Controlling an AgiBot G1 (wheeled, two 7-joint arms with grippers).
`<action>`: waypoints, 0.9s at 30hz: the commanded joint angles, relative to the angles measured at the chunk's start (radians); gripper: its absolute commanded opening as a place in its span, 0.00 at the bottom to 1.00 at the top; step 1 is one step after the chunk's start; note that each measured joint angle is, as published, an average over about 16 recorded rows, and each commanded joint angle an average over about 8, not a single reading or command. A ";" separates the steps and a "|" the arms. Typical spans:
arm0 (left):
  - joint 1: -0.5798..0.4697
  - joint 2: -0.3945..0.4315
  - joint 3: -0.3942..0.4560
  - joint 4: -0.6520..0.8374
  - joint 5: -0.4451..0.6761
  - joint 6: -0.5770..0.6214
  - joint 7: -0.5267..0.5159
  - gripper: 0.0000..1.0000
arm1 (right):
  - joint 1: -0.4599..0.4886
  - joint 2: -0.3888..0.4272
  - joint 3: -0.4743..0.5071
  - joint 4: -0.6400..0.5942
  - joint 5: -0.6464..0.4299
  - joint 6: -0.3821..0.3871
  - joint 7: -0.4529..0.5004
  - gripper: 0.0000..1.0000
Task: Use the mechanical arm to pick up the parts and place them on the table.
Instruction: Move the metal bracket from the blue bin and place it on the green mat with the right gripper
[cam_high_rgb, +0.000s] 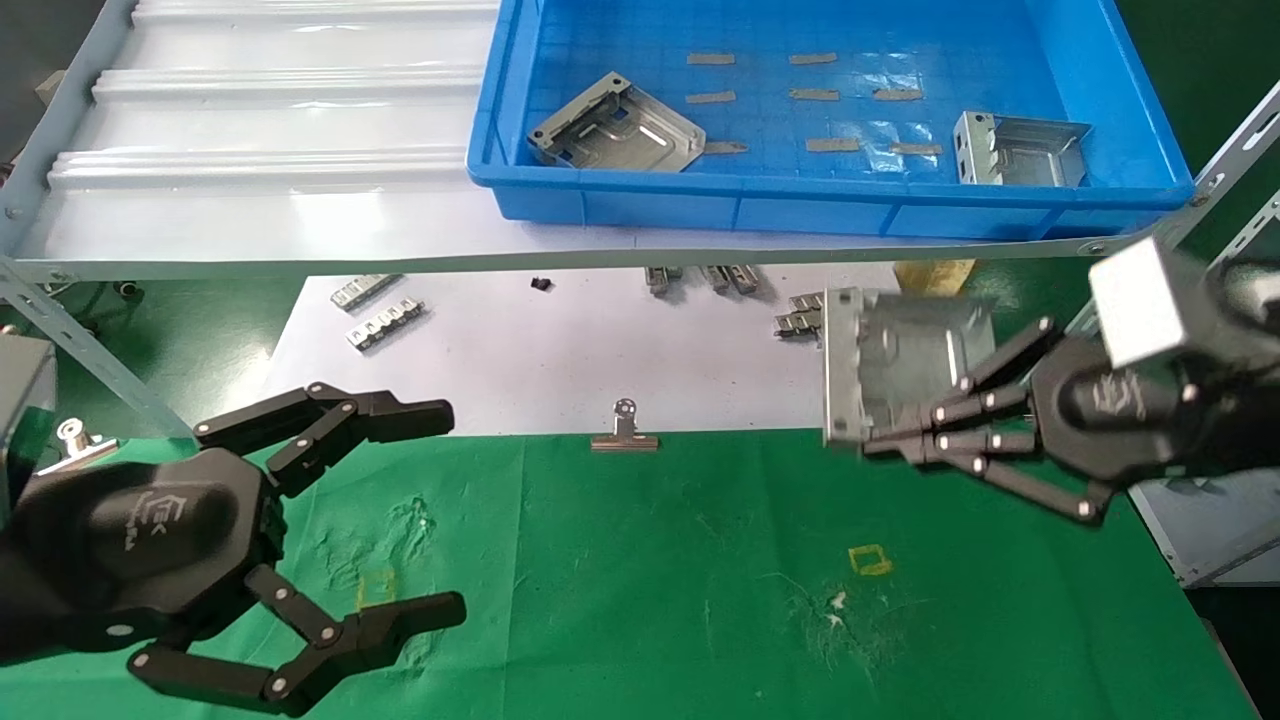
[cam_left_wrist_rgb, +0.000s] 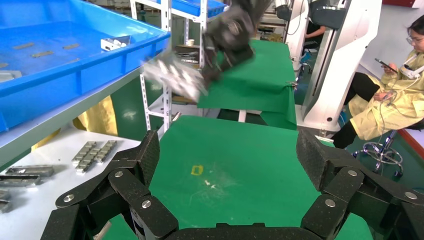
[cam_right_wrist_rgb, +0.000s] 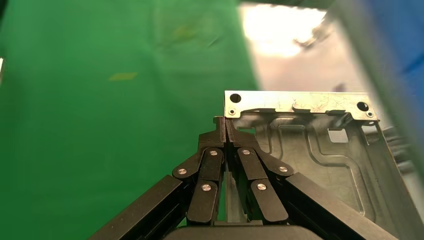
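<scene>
My right gripper needs to release the silver metal part over the yellow square mark (cam_high_rgb: 870, 541) (cam_right_wrist_rgb: 130, 77), close to the white scuff on the green cloth. The part is now held in the air below the shelf.
My right gripper (cam_high_rgb: 885, 440) is shut on the edge of a silver stamped metal part (cam_high_rgb: 895, 360) and holds it in the air over the far right of the green table (cam_high_rgb: 650, 570), below the shelf. In the right wrist view the closed fingertips (cam_right_wrist_rgb: 225, 131) clamp the part's bent-up side wall (cam_right_wrist_rgb: 320, 145). The left wrist view shows that arm and part (cam_left_wrist_rgb: 175, 75) farther off. Two more parts lie in the blue bin (cam_high_rgb: 830, 205), one at its left (cam_high_rgb: 615, 128) and one at its right (cam_high_rgb: 1020, 150). My left gripper (cam_high_rgb: 445, 515) is open and empty at the table's near left.
A silver binder clip (cam_high_rgb: 625, 432) sits on the edge of the white sheet (cam_high_rgb: 560, 350). Small ribbed strips (cam_high_rgb: 385, 322) lie on that sheet. Yellow square marks (cam_high_rgb: 870, 560) are on the cloth. A metal shelf frame (cam_high_rgb: 1230, 150) stands at the right.
</scene>
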 joint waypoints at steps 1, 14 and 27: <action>0.000 0.000 0.000 0.000 0.000 0.000 0.000 1.00 | -0.021 0.026 -0.044 0.039 0.013 0.001 0.000 0.00; 0.000 0.000 0.000 0.000 0.000 0.000 0.000 1.00 | -0.152 -0.196 -0.204 -0.243 -0.143 0.068 -0.291 0.00; 0.000 0.000 0.000 0.000 0.000 0.000 0.000 1.00 | -0.161 -0.327 -0.220 -0.513 -0.186 0.117 -0.461 0.01</action>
